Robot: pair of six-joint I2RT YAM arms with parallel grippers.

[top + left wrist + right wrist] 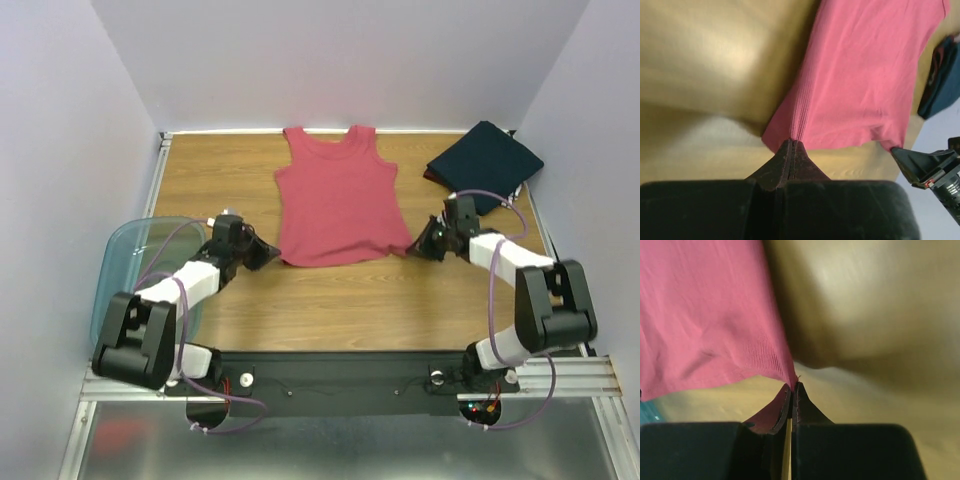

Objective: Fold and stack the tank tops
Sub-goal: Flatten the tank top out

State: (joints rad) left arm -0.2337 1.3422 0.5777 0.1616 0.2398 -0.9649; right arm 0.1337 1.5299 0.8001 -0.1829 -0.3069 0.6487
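Note:
I need to release the dusty red tank top's hem corner with my right gripper on the bare wood nearer the arm bases (420,290).
A dusty red tank top (338,197) lies spread flat on the wooden table, straps toward the back wall. My left gripper (268,252) is shut on its near left hem corner (792,135). My right gripper (415,246) is shut on its near right hem corner (790,377). Both pinch only the cloth edge, and the hem lifts slightly at each corner. A dark navy tank top (486,165) lies folded at the back right; it also shows at the right edge of the left wrist view (942,85).
A translucent teal bin (130,275) sits on the table at its left edge beside the left arm. The back wall and side walls close in the table. Bare wood (340,300) lies between the hem and the arm bases.

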